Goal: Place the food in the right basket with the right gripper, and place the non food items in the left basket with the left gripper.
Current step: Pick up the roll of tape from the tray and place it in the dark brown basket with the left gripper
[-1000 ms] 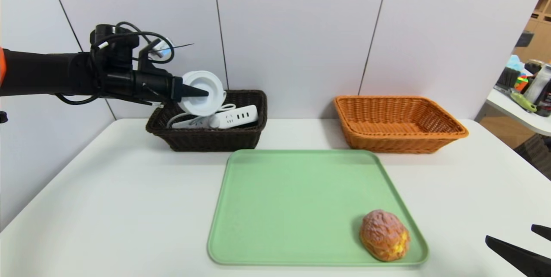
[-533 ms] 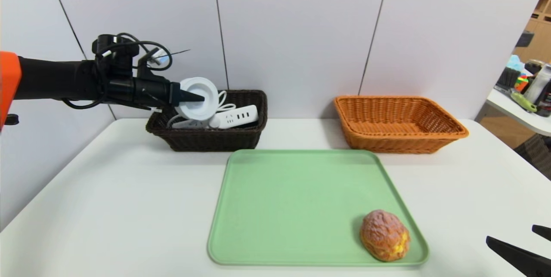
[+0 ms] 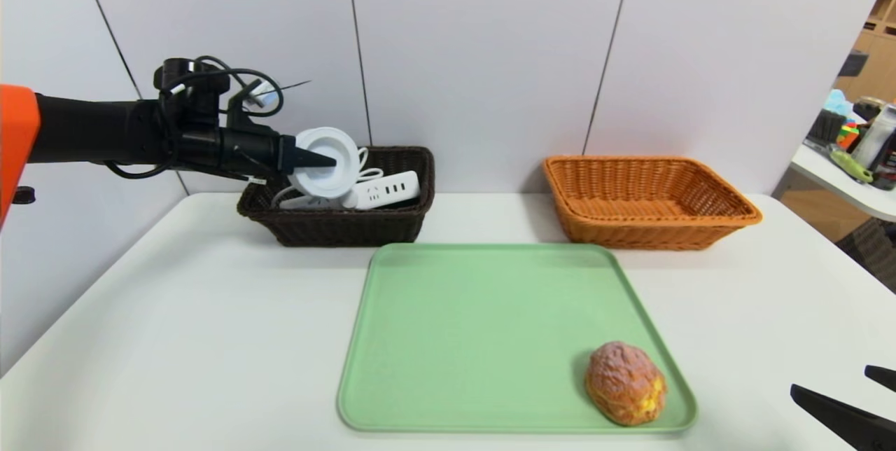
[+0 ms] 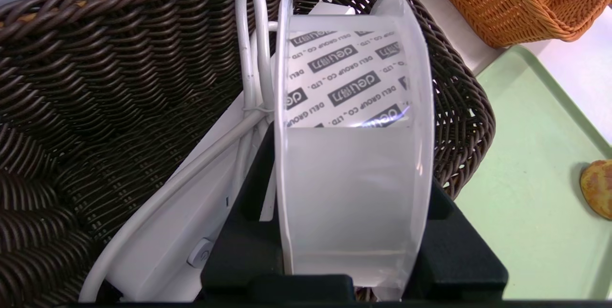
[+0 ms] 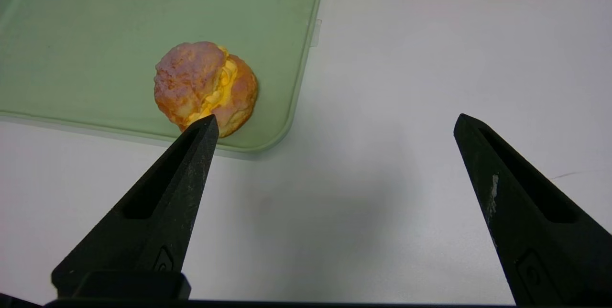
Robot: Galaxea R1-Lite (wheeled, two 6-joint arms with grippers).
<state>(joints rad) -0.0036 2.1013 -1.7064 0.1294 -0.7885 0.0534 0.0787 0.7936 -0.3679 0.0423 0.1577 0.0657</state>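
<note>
The white roll of tape will be put down by my left gripper against the socket end of the power strip (image 3: 388, 190).
My left gripper (image 3: 326, 157) is shut on a white roll of clear tape (image 3: 337, 139), held on edge just above the dark brown left basket (image 3: 336, 228). In the left wrist view the tape (image 4: 354, 83) fills the gap between the black fingers (image 4: 248, 203), over the basket (image 4: 95, 83). A white power strip (image 3: 381, 192) with its cable lies inside that basket. A cream-filled bun (image 3: 625, 382) sits on the green tray (image 3: 476, 325) at its near right corner. My right gripper (image 3: 829, 379) stands open over bare table right of the tray, with the bun (image 5: 205, 85) beyond one fingertip.
The orange right basket (image 3: 651, 202) stands at the back right, behind the tray, with nothing showing inside. A side table with clutter (image 3: 861, 150) is off the far right edge. A white wall stands close behind both baskets.
My left gripper has come down and slightly back with the tape roll, closer to the dark basket. The right gripper and the bun have not moved.
</note>
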